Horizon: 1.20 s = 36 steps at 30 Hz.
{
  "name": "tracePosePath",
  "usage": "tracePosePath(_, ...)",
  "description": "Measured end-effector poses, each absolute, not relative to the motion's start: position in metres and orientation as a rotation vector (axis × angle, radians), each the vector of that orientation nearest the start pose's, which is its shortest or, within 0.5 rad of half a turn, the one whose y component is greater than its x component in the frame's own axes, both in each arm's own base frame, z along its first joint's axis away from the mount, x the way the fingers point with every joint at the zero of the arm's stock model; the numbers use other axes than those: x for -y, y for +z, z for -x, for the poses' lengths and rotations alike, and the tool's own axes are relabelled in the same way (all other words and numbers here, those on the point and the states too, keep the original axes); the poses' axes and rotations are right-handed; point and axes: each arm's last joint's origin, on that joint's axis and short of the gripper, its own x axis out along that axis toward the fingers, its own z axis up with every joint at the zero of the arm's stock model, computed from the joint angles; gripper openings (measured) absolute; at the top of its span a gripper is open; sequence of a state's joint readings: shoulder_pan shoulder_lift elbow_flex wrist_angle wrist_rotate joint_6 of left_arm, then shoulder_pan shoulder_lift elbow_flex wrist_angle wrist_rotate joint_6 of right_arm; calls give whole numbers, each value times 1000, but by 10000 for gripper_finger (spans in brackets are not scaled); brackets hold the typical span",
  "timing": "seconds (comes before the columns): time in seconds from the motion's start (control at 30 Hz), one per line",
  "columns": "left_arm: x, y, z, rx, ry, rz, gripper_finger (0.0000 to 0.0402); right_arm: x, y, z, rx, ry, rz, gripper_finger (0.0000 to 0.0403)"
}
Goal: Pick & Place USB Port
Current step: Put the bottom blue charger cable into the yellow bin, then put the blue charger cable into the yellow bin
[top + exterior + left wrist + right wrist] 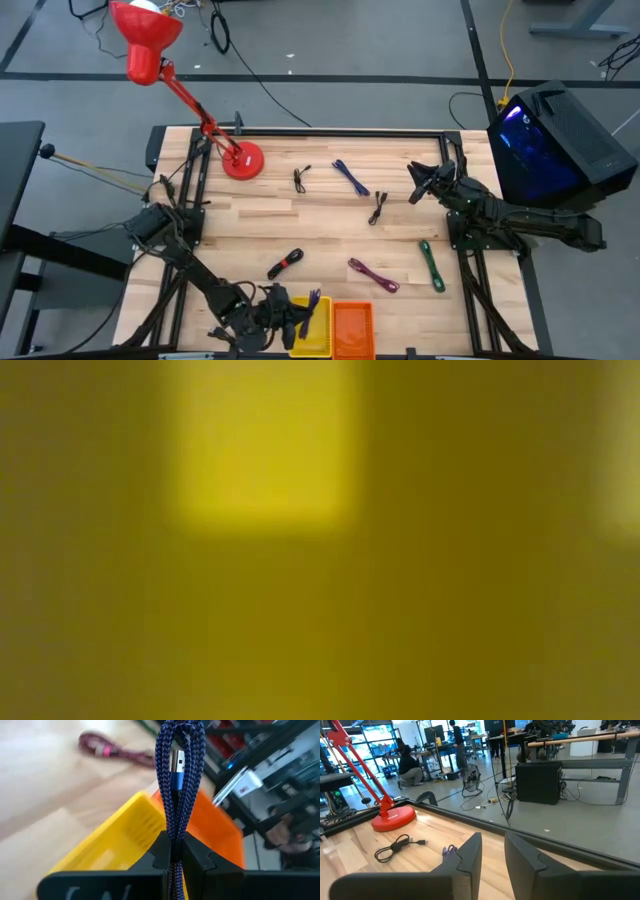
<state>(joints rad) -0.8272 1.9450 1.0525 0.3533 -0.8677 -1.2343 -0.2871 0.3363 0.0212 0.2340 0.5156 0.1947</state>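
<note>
The robot's right gripper should next move to the middle of the blue-purple cable (353,180), between the two black cables, and close there beside its tie.
My left gripper (175,851) is at the table's near edge, shut on a folded blue braided USB cable (176,785) with a silver plug (177,759). It holds the cable over the yellow bin (122,845), which stands next to the orange bin (222,832). In the high view the left gripper (300,318) sits at the yellow bin (318,338). My right gripper (414,182) waits open above the table's far right part; its open fingers (470,855) face the lamp base. My left gripper pinches the blue cable's folded bundle (175,832), several strands together, between its two fingers (161,851). It comes from the table's left, slanting down. The looped end with the plug sticks out past the fingertips, lifted clear above the yellow bin.
Loose cables lie on the table: two black (300,178) (378,207), a blue-purple (350,177), a red-black (285,263), a magenta (372,274) and a green (431,265). A red lamp's base (242,160) stands at the far left. The low view is filled with a yellow blur.
</note>
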Motion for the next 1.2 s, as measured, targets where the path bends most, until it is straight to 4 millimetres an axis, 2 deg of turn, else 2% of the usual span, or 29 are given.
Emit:
tracePosePath(0.37,268,149,-288,-365,192,864,27,46,164,-106,-16,-808,-159,87)
tracePosePath(0.97,268,155,-291,-322,164,844,125,46,162,-106,-34,-802,-154,87)
tracePosePath(1.13,264,158,-293,-242,232,741,147,40,161,-111,-54,-553,-200,87)
tracePosePath(1.2,260,161,-296,-221,251,694,153,39,158,-112,-88,-505,-213,87)
